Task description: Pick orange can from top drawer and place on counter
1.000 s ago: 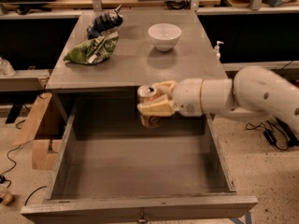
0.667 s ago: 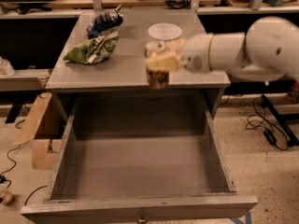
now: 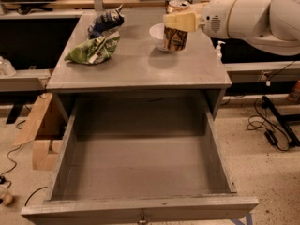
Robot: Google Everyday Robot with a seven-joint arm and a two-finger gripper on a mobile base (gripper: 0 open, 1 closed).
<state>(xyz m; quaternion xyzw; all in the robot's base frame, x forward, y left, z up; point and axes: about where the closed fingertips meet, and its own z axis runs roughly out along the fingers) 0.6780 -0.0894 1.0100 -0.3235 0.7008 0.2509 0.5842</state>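
The orange can will be released on the counter (image 3: 183,76) between the white bowl and the counter's front edge.
My gripper (image 3: 179,22) is shut on the orange can (image 3: 176,37) and holds it upright in the air above the right middle of the grey counter (image 3: 136,64), just in front of the white bowl (image 3: 158,33). The can's silver top shows above the pale fingers (image 3: 182,20). A shadow of the can lies on the counter below it. The top drawer (image 3: 140,168) is pulled wide open below the counter with a bare grey floor. A small knob (image 3: 141,216) shows on its front panel.
A green crisp bag (image 3: 93,50) and a blue-black bag (image 3: 106,21) lie on the counter's left back. A white pump bottle (image 3: 218,48) stands off the right edge. Cardboard pieces (image 3: 40,130) lean at the cabinet's left. Cables (image 3: 269,125) lie on the floor at right.
The gripper has carried the can up out of the drawer's back edge and over the counter, rising further and moving toward the bowl.
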